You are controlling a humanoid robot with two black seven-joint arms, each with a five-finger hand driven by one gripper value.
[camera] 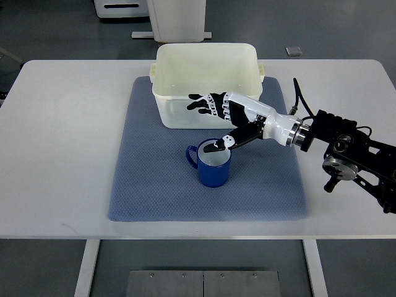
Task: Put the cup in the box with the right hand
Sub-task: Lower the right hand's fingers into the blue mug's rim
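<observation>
I should grip the blue cup's body with my right gripper on the side [225, 171] opposite the cup's handle, below the cup's rim.
A blue cup [213, 168] with its handle to the left stands upright on a blue mat [148, 179], just in front of a white plastic box [162, 111]. My right hand [207, 124] reaches in from the right, above the cup and level with the box's front wall. Its fingers [201, 105] are spread out over that wall. The thumb [216, 146] points down at the cup's far rim, touching it or just inside it. The hand is open and the cup is not gripped. The left arm is out of view.
The mat lies on a white table [62, 154], and the box stands on the mat's far edge. The right arm's black wrist and cables [346, 154] stretch over the table's right side. A white machine base [176, 18] stands beyond the table.
</observation>
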